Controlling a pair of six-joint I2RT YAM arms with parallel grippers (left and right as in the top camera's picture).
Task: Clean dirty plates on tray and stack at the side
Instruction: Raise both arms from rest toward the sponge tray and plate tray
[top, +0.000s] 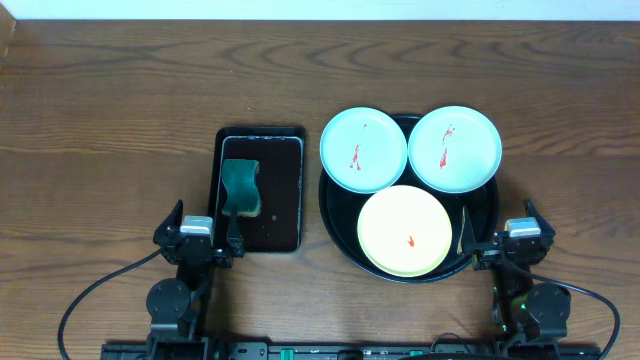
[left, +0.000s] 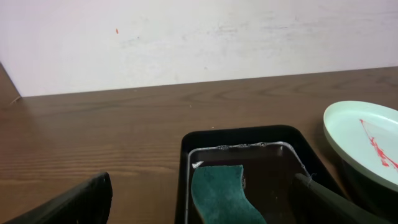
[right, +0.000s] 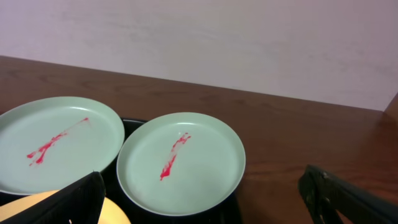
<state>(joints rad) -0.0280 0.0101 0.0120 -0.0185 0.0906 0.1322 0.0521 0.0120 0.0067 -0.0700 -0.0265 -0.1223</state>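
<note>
The robot's left gripper needs to next move to the green sponge's middle (top: 242, 189) (left: 224, 201) in the rectangular black tray and close there.
Three plates lie on the round black tray (top: 338, 215). Two are pale blue, one at the back left (top: 363, 148) and one at the back right (top: 455, 148), each with a red smear. A yellow plate (top: 405, 231) at the front has a small red spot. My right gripper (top: 497, 225) is open and empty at the tray's front right rim. Its wrist view shows the left blue plate (right: 56, 143), the right blue plate (right: 186, 162) and the yellow plate's edge (right: 31, 208) between open fingers (right: 208, 205). My left gripper (top: 207, 222) is open and empty beside the sponge.
A rectangular black tray (top: 285, 215) left of the round tray holds a green sponge (top: 241, 187). The left wrist view shows the sponge (left: 221, 196), this tray's rim (left: 242, 134) and a blue plate (left: 367, 146). Bare wooden table lies to the left and behind.
</note>
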